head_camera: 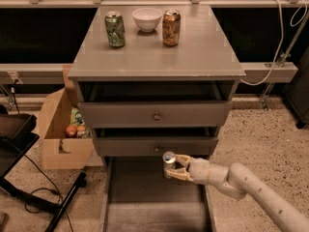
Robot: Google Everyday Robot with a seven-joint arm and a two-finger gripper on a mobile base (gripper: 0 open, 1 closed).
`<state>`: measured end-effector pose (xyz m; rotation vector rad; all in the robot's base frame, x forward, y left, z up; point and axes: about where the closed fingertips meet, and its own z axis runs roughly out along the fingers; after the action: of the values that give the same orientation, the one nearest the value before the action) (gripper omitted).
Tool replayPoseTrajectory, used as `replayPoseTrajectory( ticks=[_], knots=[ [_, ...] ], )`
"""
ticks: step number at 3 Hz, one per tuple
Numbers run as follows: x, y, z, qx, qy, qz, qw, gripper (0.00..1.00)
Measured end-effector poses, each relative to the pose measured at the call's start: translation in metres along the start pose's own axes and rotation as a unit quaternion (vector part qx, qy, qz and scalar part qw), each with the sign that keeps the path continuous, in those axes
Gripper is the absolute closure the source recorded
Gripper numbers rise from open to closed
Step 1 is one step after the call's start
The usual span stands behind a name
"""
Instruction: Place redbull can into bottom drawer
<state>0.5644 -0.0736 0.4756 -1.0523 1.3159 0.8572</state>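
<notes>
My gripper is going to place the redbull can on the front part of the bottom drawer's inside (148,211). It will release the can there, slightly toward the side of the cardboard box.
The slim silver redbull can (169,163) stands upright in my gripper (173,167), whose pale fingers are shut around it. The arm reaches in from the lower right. The can hangs above the back part of the bottom drawer (145,211), a wide shallow grey tray pulled out toward the camera, just in front of the middle drawer's face (155,147).
On the cabinet top (193,52) stand a green can (115,29), a white bowl (147,19) and an orange-brown can (171,28). A cardboard box (60,129) with items sits at the left. A black stand (29,178) and cables lie lower left.
</notes>
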Motion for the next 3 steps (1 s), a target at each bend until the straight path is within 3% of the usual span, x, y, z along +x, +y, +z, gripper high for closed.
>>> replayPoseTrajectory(
  ticks=[1,2,3],
  knots=[
    [0.043,0.009,0.028,-0.020,-0.002,0.021,0.9996,1.00],
    [0.117,0.034,0.062,-0.055,0.010,0.046,0.9974,1.00],
    [0.173,0.057,0.083,-0.079,0.026,0.060,0.9947,1.00]
  ],
)
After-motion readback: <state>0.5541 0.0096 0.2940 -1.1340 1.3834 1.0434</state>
